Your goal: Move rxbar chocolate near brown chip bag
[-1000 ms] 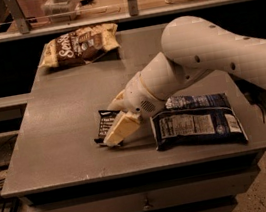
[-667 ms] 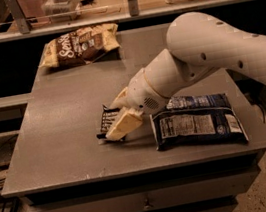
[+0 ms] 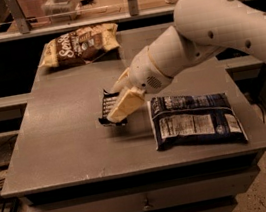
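Observation:
I need to use my gripper to set the rxbar chocolate down so that it rests right up against the near edge of the brown chip bag [image 3: 103, 58].
The rxbar chocolate [image 3: 106, 105] is a small black wrapper with white text lines. It is tilted up on edge near the middle of the table, with a shadow under it. My gripper [image 3: 116, 100] is shut on its right side, with one cream finger [image 3: 123, 107] lying across it. The brown chip bag [image 3: 78, 45], brown and cream with white lettering, lies flat at the table's far left corner, well behind the bar.
A dark blue bag [image 3: 194, 120] with a white label lies flat at the front right, just right of the gripper. The grey table [image 3: 58, 141] has drawers below its front edge. A shelf with containers runs behind. Cables lie on the floor at left.
The gripper has raised the bar off the table and carried it slightly back and to the right. The arm has shifted right with it. Both bags are unmoved.

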Robot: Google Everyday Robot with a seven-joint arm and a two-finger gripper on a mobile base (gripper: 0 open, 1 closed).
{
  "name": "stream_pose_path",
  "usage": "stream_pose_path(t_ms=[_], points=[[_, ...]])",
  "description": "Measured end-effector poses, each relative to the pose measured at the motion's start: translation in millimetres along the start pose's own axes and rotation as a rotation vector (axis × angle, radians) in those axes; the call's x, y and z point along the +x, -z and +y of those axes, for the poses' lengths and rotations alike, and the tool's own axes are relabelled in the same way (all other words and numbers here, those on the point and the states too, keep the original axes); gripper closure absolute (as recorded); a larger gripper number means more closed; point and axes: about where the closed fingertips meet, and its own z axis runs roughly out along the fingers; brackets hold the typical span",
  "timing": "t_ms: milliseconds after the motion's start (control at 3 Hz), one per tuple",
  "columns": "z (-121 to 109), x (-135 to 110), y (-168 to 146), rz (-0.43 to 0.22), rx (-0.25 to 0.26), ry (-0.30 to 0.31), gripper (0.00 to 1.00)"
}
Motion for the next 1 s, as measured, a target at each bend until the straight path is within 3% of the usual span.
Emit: stream_pose_path(t_ms=[333,1000], points=[[-44.1,-14.7,19.1,0.004,0.110,-0.017,1.00],[-148.2,-25.8,23.6,-0.055,0.261,-0.174,1.00]])
